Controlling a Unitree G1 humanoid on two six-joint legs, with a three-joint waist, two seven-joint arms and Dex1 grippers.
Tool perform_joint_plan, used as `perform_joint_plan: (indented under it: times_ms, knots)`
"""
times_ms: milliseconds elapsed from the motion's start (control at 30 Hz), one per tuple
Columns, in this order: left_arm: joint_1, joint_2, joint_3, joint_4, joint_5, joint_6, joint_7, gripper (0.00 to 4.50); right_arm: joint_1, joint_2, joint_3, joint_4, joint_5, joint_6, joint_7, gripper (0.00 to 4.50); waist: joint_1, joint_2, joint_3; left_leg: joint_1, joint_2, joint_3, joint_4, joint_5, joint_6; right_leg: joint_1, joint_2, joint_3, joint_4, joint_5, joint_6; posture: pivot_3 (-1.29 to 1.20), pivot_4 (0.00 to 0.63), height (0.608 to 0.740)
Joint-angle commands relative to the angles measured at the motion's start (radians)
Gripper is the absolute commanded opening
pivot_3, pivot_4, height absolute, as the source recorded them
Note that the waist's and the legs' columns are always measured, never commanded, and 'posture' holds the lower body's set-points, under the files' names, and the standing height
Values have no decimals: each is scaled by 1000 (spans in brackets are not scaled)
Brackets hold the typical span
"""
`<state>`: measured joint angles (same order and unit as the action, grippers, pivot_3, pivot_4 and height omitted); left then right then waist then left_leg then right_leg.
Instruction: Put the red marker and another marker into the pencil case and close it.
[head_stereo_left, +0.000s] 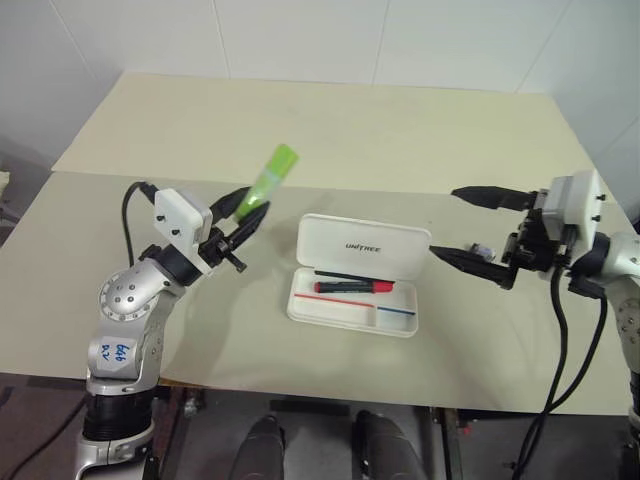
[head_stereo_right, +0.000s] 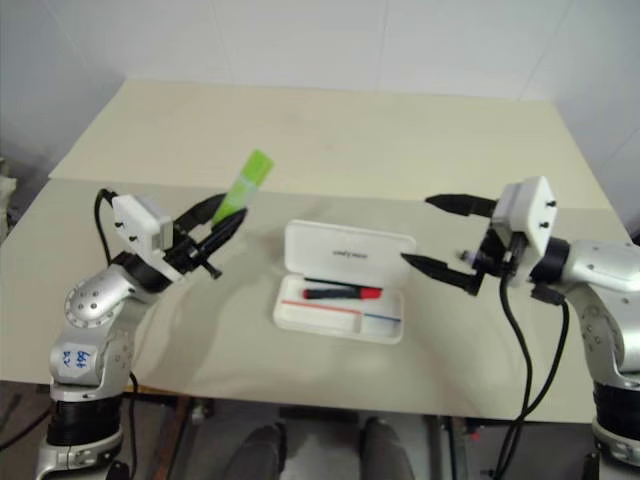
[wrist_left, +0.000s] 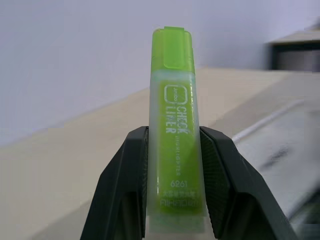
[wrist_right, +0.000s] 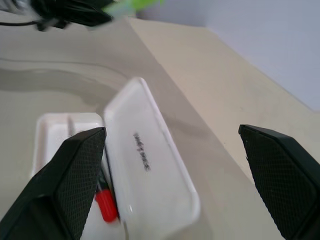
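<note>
I should let go of the light-green marker with my left gripper in the tray's long front compartment (head_stereo_left: 336, 316), next to the red marker. The light-green marker is still held above the table.
The white pencil case (head_stereo_left: 360, 275) lies open in the middle of the table, its lid (wrist_right: 150, 155) standing up at the back. The red marker (head_stereo_left: 355, 287) lies inside its tray, black end to the left. My left gripper (head_stereo_left: 247, 215) hovers above the table to the left of the case, shut on the light-green marker (head_stereo_left: 268, 180), which sticks up and away from the fingers (wrist_left: 220, 175). My right gripper (head_stereo_left: 463, 226) hangs to the right of the case, pointing toward it, open with nothing between its fingers (wrist_right: 280, 175).
The beige table (head_stereo_left: 330, 130) stretches far behind the case, with a seam running across it. White walls stand behind and to the right. A thin red and blue line (head_stereo_left: 380, 309) runs along the tray's front compartment.
</note>
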<state>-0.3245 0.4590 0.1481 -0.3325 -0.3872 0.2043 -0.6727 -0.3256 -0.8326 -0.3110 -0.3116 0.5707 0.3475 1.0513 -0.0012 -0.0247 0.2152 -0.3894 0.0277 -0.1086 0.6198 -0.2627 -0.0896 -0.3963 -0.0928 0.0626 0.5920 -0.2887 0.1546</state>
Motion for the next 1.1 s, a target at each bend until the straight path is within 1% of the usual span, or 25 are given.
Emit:
perform_joint_plan:
  times_ms: [33,200,300,367,433,467,500,567,733,933,1000,1100]
  knots:
    - [18,67,-30,-35,-90,-22,-182,1035,37,-21,-75,-64,13,-12,-33,4500,-4,0,0,0,0,0,0,0,0,0,0,0,0,0,0,0,150,740]
    - [30,166,-32,-32,-186,7,-365,1035,80,-13,-95,-89,17,-16,-60,4500,-4,1,0,1,1,0,0,0,0,0,1,0,2,0,-1,0,150,740]
    - [6,201,-50,34,-140,-38,-422,1035,90,-8,-97,-97,17,-19,-79,4500,-3,1,0,1,1,0,0,1,1,0,1,0,2,-2,-4,0,150,740]
    - [-33,215,-81,108,-84,-84,-457,1035,97,-5,-100,-105,20,-18,-93,4500,-1,1,0,2,1,0,0,1,1,0,1,0,2,-2,-4,0,150,740]
    - [-84,211,-123,195,-15,-159,-485,1035,110,-3,-103,-119,25,-14,-103,4500,2,1,0,1,1,0,1,1,1,0,1,0,2,-2,-4,0,150,740]
    - [-98,212,-142,220,-11,-163,-511,1035,114,-2,-101,-127,28,-10,-109,4500,1,1,0,1,1,0,1,2,1,0,1,0,2,-1,-4,0,150,740]
    - [-111,216,-170,245,9,-206,-553,1035,120,-2,-97,-134,30,-5,-113,4500,0,1,0,1,1,0,1,1,1,1,1,0,2,-1,-4,0,150,740]
    - [-137,208,-216,286,32,-220,-591,1035,141,-4,-94,-157,41,8,-117,4500,-1,1,0,1,1,0,0,1,1,1,1,0,1,-1,-3,0,150,740]
    - [-194,169,-286,350,78,-261,-621,1035,170,1,-91,-205,56,25,-148,4500,-2,1,0,1,1,0,-2,1,2,0,1,0,2,0,-1,0,150,740]
    - [-223,137,-343,375,128,-262,-615,1035,207,10,-109,-256,76,44,-194,4500,-1,1,0,1,1,0,-1,2,2,0,1,0,3,0,0,0,150,740]
    - [-236,133,-365,402,170,-286,-609,1035,218,12,-115,-274,84,51,-212,4500,-1,1,0,1,1,0,-1,2,2,0,1,0,4,0,0,0,150,740]
    - [-249,112,-406,423,223,-269,-585,1035,244,21,-126,-311,98,64,-245,4500,0,1,0,1,1,0,0,2,2,0,1,0,4,0,0,0,150,740]
